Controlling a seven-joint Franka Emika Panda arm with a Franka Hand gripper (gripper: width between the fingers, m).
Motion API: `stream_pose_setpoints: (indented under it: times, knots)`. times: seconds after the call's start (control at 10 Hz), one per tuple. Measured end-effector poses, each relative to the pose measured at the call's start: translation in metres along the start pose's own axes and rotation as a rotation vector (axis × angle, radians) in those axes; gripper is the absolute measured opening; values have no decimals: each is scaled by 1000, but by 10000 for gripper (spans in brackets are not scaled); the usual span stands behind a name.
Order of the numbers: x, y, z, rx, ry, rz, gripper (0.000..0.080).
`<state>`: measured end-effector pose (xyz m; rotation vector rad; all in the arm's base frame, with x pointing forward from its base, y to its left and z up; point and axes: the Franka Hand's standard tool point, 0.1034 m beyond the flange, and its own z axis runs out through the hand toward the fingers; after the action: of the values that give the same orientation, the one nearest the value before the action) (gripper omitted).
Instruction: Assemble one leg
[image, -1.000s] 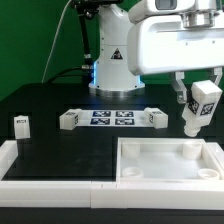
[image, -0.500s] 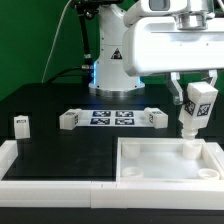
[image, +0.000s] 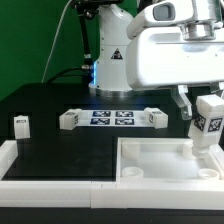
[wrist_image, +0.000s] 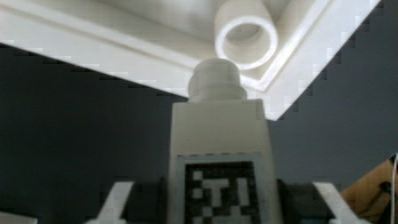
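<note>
The robot will set the white leg down upright in the near round corner socket of the white panel (image: 208, 173) (wrist_image: 249, 42), below its gripper.
My gripper (image: 206, 112) is shut on a white leg (image: 208, 126) with a black-and-white tag and holds it upright over the near right corner of the large white panel (image: 150, 168). The leg's lower end is close above or at a round corner socket; contact cannot be told. In the wrist view the leg (wrist_image: 221, 130) fills the middle between the fingers (wrist_image: 121, 196), its rounded peg end pointing at the round socket (wrist_image: 247, 40) in the panel (wrist_image: 107, 45). The gripper (wrist_image: 221, 205) grips the tagged face's sides.
Three more white legs lie on the black table: one (image: 20, 124) at the exterior view's left and two (image: 68, 119) (image: 152, 117) at the ends of the marker board (image: 111, 118). A white raised rim (image: 40, 170) borders the table's front. The robot base stands behind.
The gripper with the leg has moved toward the exterior view's right and down, from above the panel's far edge to its near right corner.
</note>
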<state>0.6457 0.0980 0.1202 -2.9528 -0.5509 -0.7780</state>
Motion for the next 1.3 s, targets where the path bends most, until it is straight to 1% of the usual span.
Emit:
stream_pose_setpoints:
  times: [0.1, 0.2, 0.5, 0.6, 1.0, 1.3]
  knots:
    - [-2, 6, 0, -29, 68, -7, 291]
    - [-8, 3, 2, -21, 46, -7, 291]
    - [-7, 3, 2, -21, 48, -7, 291]
    - [-13, 0, 3, -17, 42, -6, 291]
    - [-12, -20, 14, 6, 37, -21, 291]
    - [-19, -27, 23, 16, 22, -26, 291]
